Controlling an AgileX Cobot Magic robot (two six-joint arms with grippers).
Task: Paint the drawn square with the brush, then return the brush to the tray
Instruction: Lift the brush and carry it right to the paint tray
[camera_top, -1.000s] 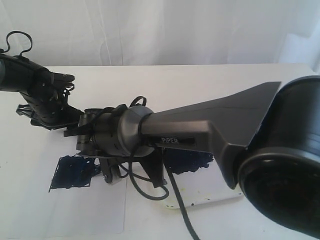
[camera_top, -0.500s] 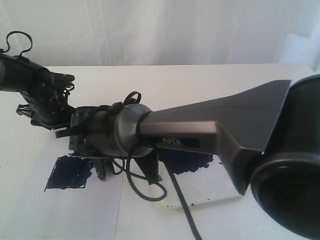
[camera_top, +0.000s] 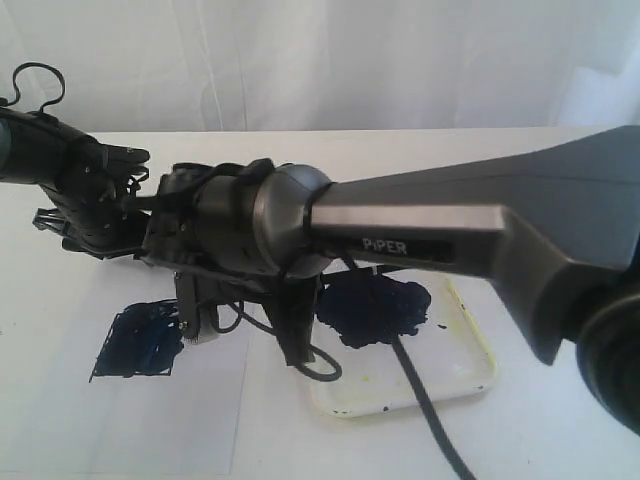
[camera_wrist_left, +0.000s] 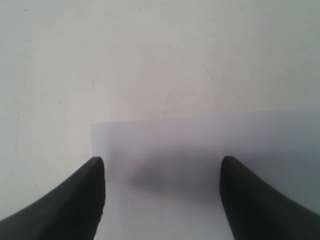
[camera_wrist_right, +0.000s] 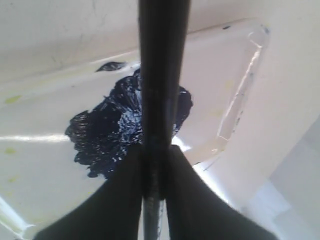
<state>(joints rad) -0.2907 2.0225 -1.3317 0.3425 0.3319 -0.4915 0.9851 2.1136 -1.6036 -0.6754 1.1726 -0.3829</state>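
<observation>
Next, my right gripper sets the brush down across the white tray's rim (camera_top: 466, 304), with the brush's bristles in the blue-black paint blob. The brush now runs out over that blob.
The drawn square (camera_top: 138, 342) on the white paper is daubed blue-black. To its right lies the white tray (camera_top: 455, 375) with a big blue-black paint blob (camera_wrist_right: 120, 127). My right gripper (camera_top: 295, 345) (camera_wrist_right: 156, 150) hangs between the square and the tray, at the tray's left edge. It is shut on the dark handle of the brush (camera_wrist_right: 162, 75), which runs out over the blob. The bristles are hidden. At the far left my left gripper (camera_top: 100, 215) (camera_wrist_left: 162, 167) is open over a paper edge with nothing between its fingers.
The white paper sheet (camera_top: 170, 425) lies on the white table (camera_top: 420, 160), left of the tray. The right arm's grey forearm (camera_top: 480, 225) crosses the view from the right, and its black cable (camera_top: 425, 400) trails over the tray. A white curtain hangs behind.
The right arm has lifted and its wrist has risen, uncovering more of the tray and the paint blob. The left arm has not moved.
</observation>
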